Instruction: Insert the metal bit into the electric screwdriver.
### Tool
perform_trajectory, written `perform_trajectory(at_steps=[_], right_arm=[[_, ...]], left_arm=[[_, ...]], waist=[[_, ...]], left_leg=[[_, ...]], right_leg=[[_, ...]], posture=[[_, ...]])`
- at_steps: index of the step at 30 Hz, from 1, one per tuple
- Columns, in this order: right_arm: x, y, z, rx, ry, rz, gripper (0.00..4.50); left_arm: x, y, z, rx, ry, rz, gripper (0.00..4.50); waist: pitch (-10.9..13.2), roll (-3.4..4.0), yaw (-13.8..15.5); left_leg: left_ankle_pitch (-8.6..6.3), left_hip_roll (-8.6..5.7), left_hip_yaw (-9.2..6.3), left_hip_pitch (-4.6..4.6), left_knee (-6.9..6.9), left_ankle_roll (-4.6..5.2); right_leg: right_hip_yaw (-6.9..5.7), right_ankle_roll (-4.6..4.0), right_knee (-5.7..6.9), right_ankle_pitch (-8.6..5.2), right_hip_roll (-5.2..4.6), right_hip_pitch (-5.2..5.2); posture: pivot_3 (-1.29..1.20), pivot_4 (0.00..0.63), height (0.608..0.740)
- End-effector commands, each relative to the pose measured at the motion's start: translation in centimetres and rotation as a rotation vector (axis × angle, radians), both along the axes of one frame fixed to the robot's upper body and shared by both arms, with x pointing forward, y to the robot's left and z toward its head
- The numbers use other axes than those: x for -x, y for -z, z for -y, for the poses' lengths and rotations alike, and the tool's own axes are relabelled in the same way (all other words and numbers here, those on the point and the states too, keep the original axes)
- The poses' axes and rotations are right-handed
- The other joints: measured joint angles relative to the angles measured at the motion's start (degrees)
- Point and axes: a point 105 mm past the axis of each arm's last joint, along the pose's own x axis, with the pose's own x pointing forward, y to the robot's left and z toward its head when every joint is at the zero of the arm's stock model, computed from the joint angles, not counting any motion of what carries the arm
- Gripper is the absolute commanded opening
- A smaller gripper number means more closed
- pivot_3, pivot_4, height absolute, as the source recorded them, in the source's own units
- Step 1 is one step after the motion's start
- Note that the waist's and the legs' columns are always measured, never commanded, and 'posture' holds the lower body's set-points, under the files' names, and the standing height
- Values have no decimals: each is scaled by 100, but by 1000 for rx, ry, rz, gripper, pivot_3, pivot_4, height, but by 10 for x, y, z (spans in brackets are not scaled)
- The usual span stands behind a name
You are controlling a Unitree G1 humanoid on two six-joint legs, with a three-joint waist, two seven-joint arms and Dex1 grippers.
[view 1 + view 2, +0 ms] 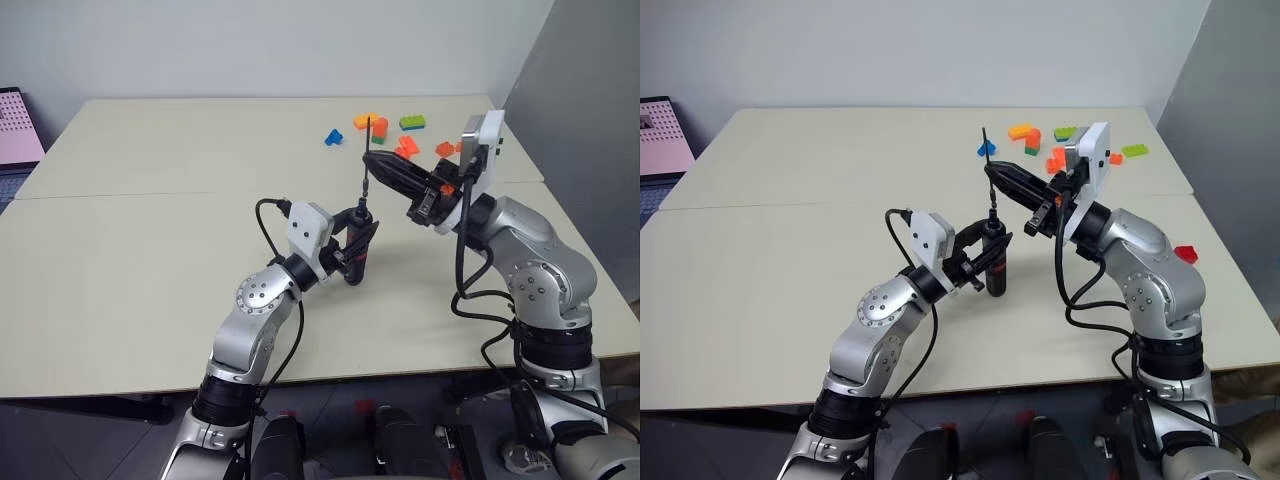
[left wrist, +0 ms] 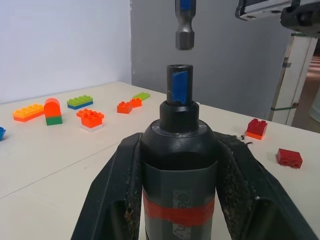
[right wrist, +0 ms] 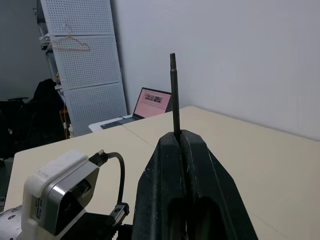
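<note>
Next, my right gripper releases the metal bit, now held vertical just above the socket, standing upright in the open socket atop the electric screwdriver (image 1: 363, 203).
My left gripper (image 1: 357, 247) is shut on the electric screwdriver (image 1: 358, 255), a black cylinder with a red band, held upright over the table's middle. In the left wrist view its open socket (image 2: 180, 75) points up between the two fingers (image 2: 120, 185). Just to the right and higher, my right gripper (image 1: 374, 160) is shut on the metal bit (image 1: 367, 135), which stands vertical. The bit's lower hex end (image 2: 185, 30) hangs a short gap above the socket, nearly in line with it. The thin upper end of the bit (image 3: 173, 90) rises above the closed fingertips.
Several toy bricks lie at the table's far right: a blue one (image 1: 333, 136), orange ones (image 1: 370, 123), a green one (image 1: 412, 122). A red brick (image 1: 1185, 254) lies near the right edge. A laptop (image 1: 15, 130) stands off the far left corner.
</note>
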Motion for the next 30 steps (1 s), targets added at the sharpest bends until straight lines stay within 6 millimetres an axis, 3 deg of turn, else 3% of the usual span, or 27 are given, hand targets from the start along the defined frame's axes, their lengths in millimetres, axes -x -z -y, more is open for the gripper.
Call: perform_trajectory(at_steps=[1, 12, 30], right_arm=[[8, -10, -1, -7, -12, 60, 0], [8, -10, -4, 5, -11, 55, 0], [4, 10, 1, 20, 2, 8, 0]], left_arm=[[2, -4, 2, -9, 10, 22, 1650], [3, -4, 2, -9, 9, 22, 1650], [2, -4, 2, -6, 9, 23, 1650]], waist=[[0, 0, 0], [0, 0, 0], [0, 0, -2]], left_leg=[[0, 0, 0, 0, 0, 0], [0, 0, 0, 0, 0, 0], [0, 0, 0, 0, 0, 0]], right_leg=[[0, 0, 0, 0, 0, 0], [0, 0, -1, 0, 0, 0], [0, 0, -2, 0, 0, 0]], posture=[[0, 150, 740], [0, 150, 740], [0, 150, 740]])
